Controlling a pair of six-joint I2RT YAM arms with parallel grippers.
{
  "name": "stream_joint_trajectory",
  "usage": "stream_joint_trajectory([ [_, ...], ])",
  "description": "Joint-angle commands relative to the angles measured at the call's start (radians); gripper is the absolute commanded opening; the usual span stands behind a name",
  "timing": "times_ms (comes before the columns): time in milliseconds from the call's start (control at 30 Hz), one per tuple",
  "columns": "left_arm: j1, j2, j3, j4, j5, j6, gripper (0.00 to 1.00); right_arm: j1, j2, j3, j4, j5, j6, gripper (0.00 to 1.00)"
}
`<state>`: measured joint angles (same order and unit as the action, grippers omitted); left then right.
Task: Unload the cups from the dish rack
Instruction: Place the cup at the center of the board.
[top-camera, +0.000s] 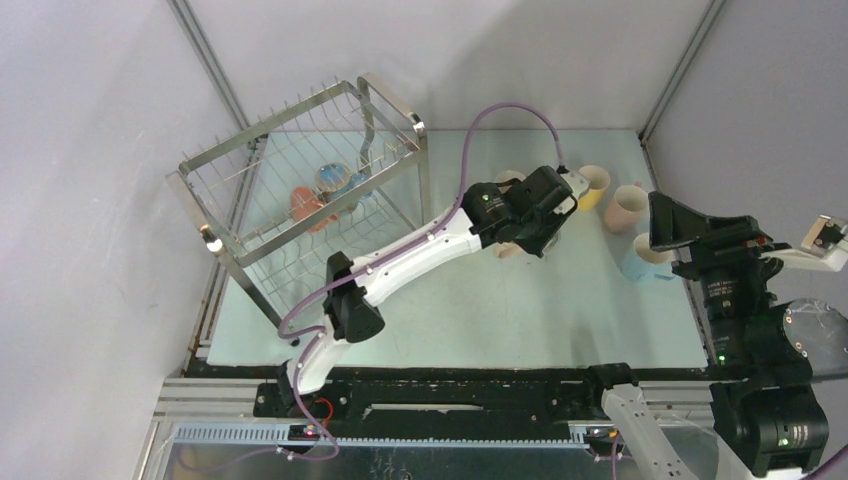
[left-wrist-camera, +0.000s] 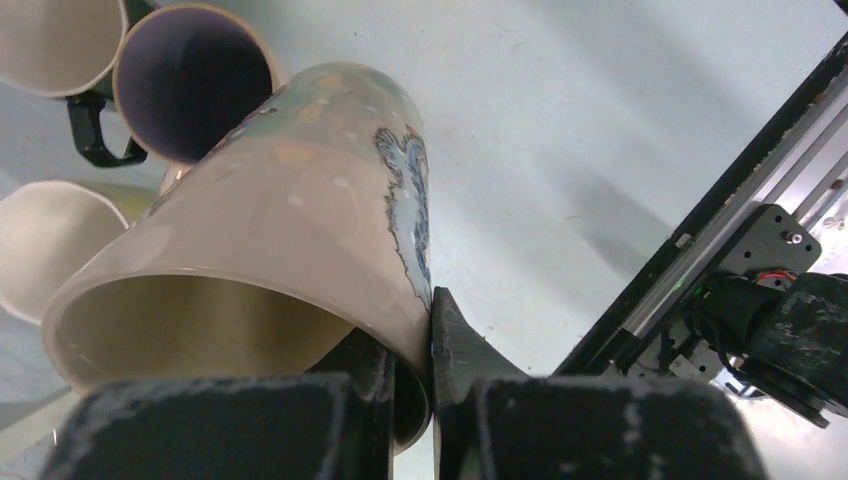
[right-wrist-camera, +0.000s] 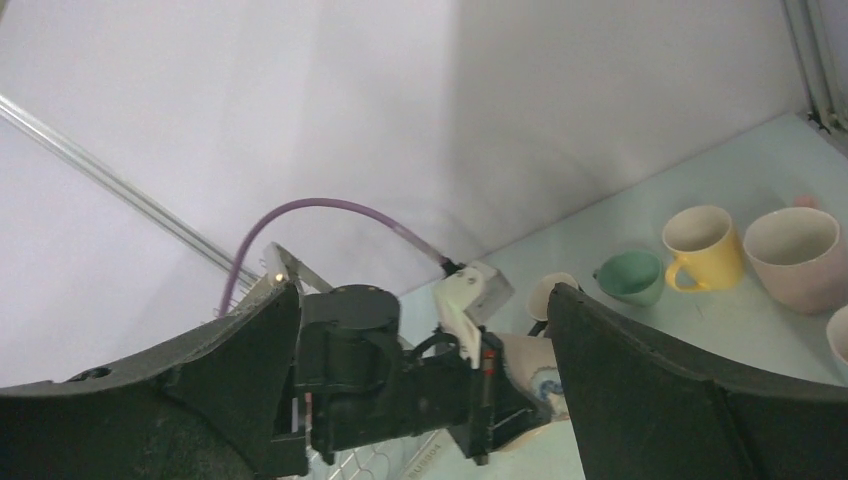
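Note:
The beige cup, now tilted well above the table, will be released on the table (top-camera: 508, 266) by my left gripper, just in front of the mug with the purple inside.
The steel wire dish rack (top-camera: 262, 160) stands at the back left. An orange-red cup (top-camera: 308, 205) and a light blue cup (top-camera: 333, 178) lie inside it. My left gripper (top-camera: 530, 232) reaches right of the rack and is shut on the wall of a beige cup with a blue pattern (left-wrist-camera: 290, 220), one finger inside the rim, one outside (left-wrist-camera: 425, 335). The cup is tilted, well above the table. My right gripper (right-wrist-camera: 420, 380) is wide open and empty at the right edge (top-camera: 700, 240).
Unloaded cups stand at the back right: yellow (top-camera: 592, 185), pink (top-camera: 628, 207), light blue (top-camera: 645, 262), green (right-wrist-camera: 633, 277). A mug with a purple inside and two cream cups (left-wrist-camera: 50, 240) lie close beside the held cup. The frame rail (left-wrist-camera: 700, 250) runs along the near edge.

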<state>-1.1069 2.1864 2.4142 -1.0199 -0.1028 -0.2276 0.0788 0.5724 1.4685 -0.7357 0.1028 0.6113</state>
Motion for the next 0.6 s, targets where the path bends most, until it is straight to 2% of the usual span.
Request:
stream_joint_trajectory([
  [0, -0.013, 0.0, 0.114, 0.125, -0.04, 0.089, 0.0, -0.004, -0.019, 0.02, 0.013, -0.026, 0.028, 1.0],
  [233, -0.026, 0.041, 0.102, 0.121, -0.04, 0.122, 0.0, -0.004, -0.035, -0.007, 0.007, -0.032, 0.039, 1.0],
  [567, -0.028, 0.078, 0.048, 0.019, -0.143, 0.13, 0.0, -0.005, -0.03, -0.044, 0.022, -0.053, 0.048, 1.0],
])
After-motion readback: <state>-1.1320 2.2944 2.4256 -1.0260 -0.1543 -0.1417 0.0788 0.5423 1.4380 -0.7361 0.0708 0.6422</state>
